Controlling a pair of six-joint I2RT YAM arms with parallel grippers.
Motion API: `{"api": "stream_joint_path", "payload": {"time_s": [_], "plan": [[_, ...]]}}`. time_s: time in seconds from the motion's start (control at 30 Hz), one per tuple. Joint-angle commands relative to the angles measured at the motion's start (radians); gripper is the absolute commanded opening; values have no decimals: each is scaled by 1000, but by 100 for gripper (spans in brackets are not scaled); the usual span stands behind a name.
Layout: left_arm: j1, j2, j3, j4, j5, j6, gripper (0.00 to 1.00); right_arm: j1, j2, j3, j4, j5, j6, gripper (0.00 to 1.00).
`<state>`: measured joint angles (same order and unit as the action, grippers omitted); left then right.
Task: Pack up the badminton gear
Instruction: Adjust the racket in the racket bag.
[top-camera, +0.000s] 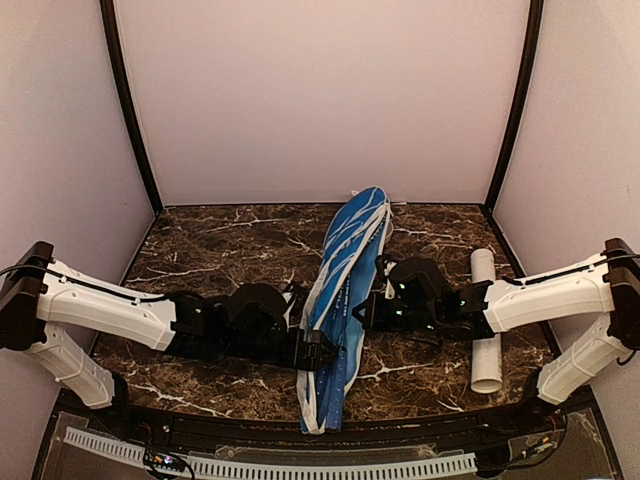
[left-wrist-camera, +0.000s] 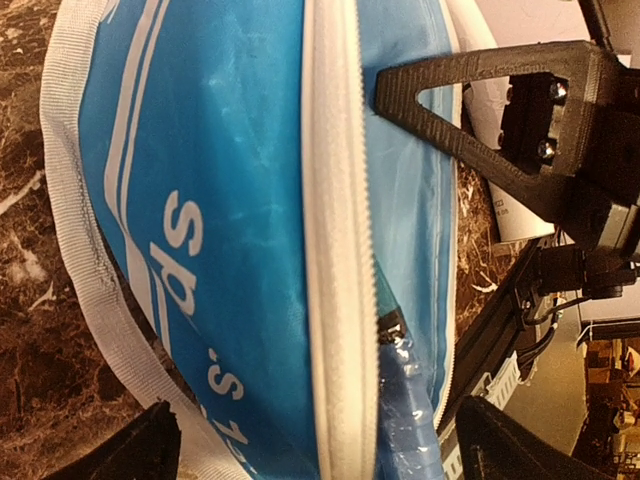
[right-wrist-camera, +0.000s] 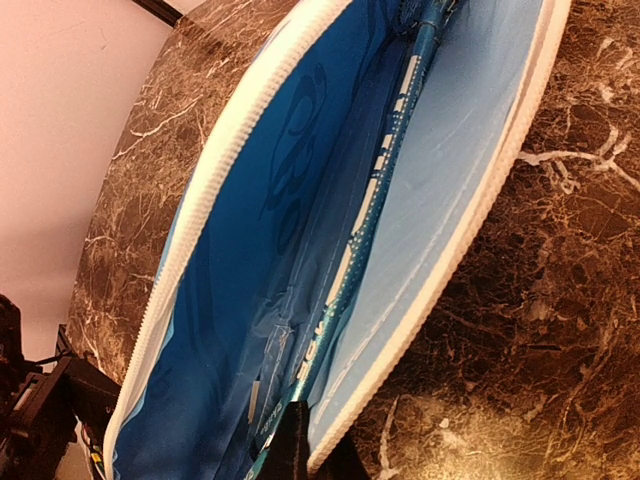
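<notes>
I need to pinch only that flap's white-trimmed edge (left-wrist-camera: 345, 425) beside the blue handle with my left gripper, because its fingers are around both the upper flap and the handle.
The long blue, white-trimmed racket cover (top-camera: 345, 280) lies lengthwise down the middle of the table, its zipper partly undone. A racket lies inside it: the teal shaft (right-wrist-camera: 372, 215) runs along the lining, and the plastic-wrapped blue handle (left-wrist-camera: 408, 400) shows through the gap. My left gripper (top-camera: 318, 350) is open, with one finger on each side of the cover's near end (left-wrist-camera: 318, 420) and nothing pinched. My right gripper (top-camera: 364, 308) is shut on the white-trimmed edge of the cover's lower flap (right-wrist-camera: 312, 455). The long white tube (top-camera: 486, 325) lies to the right on the table.
The dark marble table (top-camera: 200, 250) is closed in by pale walls on three sides. A white perforated rail (top-camera: 300, 466) runs along the near edge. The right arm's black finger (left-wrist-camera: 470, 100) reaches over the cover in the left wrist view.
</notes>
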<state>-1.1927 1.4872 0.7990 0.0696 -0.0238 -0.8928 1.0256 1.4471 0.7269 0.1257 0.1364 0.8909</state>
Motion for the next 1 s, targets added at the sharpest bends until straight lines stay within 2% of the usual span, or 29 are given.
{"api": "stream_joint_path", "payload": {"time_s": [0.0, 0.4, 0.5, 0.63, 0.8, 0.97], "plan": [[-24, 38, 74, -122, 26, 26, 99, 1, -34, 9, 62, 36, -18, 0], [-101, 140, 167, -274, 60, 31, 99, 1, -14, 29, 71, 29, -25, 0], [-102, 156, 187, -352, 22, 29, 98, 1, -21, 30, 70, 19, -32, 0], [-101, 123, 170, -362, -30, 16, 87, 2, -40, 18, 63, 3, -46, 0], [-100, 111, 148, -347, -41, -8, 64, 7, -59, 8, 33, -13, -65, 0], [-101, 116, 145, -351, -46, -22, 46, 13, -83, -7, 4, -15, -70, 0]]}}
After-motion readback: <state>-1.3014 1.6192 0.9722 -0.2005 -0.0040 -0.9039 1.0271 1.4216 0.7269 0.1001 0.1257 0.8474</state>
